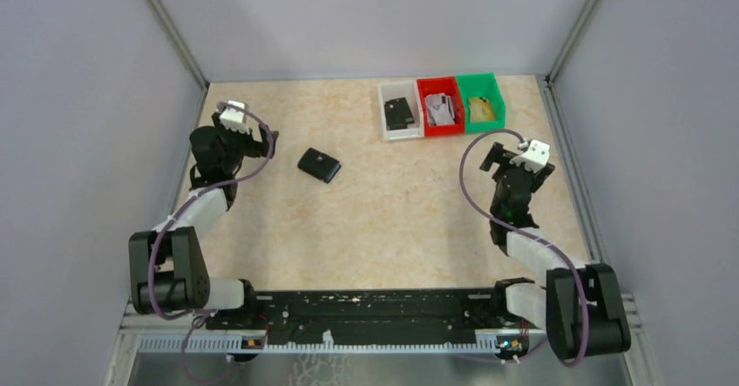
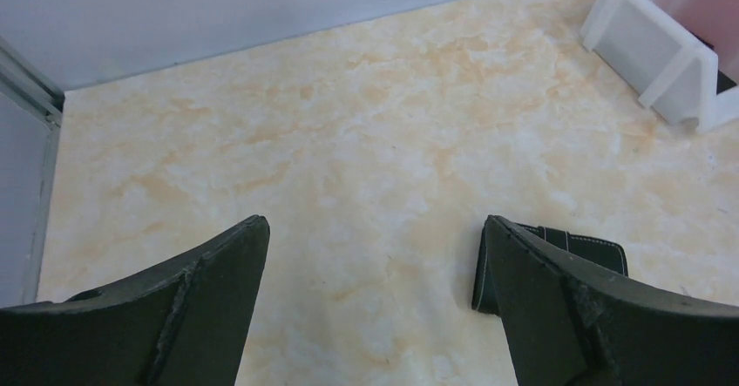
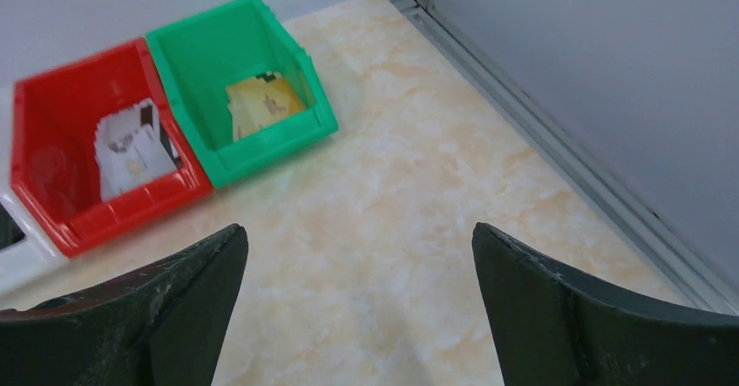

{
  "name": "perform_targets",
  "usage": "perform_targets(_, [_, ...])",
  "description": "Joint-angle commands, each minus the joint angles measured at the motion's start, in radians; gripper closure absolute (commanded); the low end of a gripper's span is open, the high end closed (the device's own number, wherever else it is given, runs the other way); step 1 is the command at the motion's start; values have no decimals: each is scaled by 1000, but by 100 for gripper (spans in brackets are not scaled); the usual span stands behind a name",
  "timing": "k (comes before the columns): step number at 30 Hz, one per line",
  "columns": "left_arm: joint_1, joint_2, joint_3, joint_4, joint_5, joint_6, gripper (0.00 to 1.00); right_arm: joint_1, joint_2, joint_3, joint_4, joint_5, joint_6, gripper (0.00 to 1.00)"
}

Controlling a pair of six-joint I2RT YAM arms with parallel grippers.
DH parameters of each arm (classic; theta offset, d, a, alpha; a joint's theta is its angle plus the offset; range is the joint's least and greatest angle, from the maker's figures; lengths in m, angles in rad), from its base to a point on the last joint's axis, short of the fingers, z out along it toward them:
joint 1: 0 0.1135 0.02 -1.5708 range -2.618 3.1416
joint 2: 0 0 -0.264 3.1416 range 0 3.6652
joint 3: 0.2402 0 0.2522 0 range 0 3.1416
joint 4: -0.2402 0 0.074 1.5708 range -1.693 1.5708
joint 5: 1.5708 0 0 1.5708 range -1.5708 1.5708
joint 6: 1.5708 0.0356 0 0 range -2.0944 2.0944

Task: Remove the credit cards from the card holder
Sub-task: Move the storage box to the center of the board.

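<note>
The bins should be pulled nearer, so my right gripper needs to close on the touching sides of the red bin (image 1: 462,110) (image 3: 188,138) and the green bin.
The black card holder (image 1: 319,165) lies closed on the table, left of centre. No cards show in it. In the left wrist view its edge (image 2: 593,248) peeks out behind my right finger. My left gripper (image 1: 267,140) is open and empty, just left of the holder and apart from it; in its own view (image 2: 375,222) only bare table lies between the fingers. My right gripper (image 1: 493,158) is open and empty at the right, near the bins, and in its own view (image 3: 357,229) it hangs over bare table. Grey-white credit cards (image 3: 131,146) lie in the red bin and gold ones (image 3: 261,103) in the green bin.
Three bins stand in a row at the back right: a white bin (image 1: 387,116) with black cards (image 1: 399,111) in it, a red bin (image 1: 425,107) and a green bin (image 1: 498,98). Grey walls with metal rails close in the table on three sides.
</note>
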State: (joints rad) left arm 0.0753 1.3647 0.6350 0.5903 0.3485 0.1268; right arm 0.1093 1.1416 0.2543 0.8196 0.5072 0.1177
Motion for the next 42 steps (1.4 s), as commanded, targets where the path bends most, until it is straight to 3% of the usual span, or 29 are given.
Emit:
perform_targets(1, [43, 2, 146, -362, 94, 11, 1, 4, -89, 190, -325, -29, 88, 1])
perform_targets(6, [45, 104, 332, -564, 186, 49, 1, -22, -8, 469, -536, -290, 247, 1])
perform_targets(11, [43, 233, 446, -649, 254, -5, 1, -15, 180, 667, -568, -478, 179, 1])
perform_targets(14, [35, 283, 493, -673, 276, -22, 1, 6, 319, 808, -665, -393, 131, 5])
perform_targets(18, [-10, 327, 506, -683, 283, -21, 1, 8, 515, 951, -749, -376, 107, 23])
perform_targets(21, [-43, 367, 520, -681, 268, -20, 1, 14, 622, 1037, -784, -367, 92, 26])
perform_targets(29, [-57, 477, 607, -688, 316, -62, 1, 20, 802, 1203, -801, -356, 68, 29])
perform_targets(42, [-126, 612, 702, -749, 312, -21, 1, 22, 970, 1361, -818, -369, 33, 51])
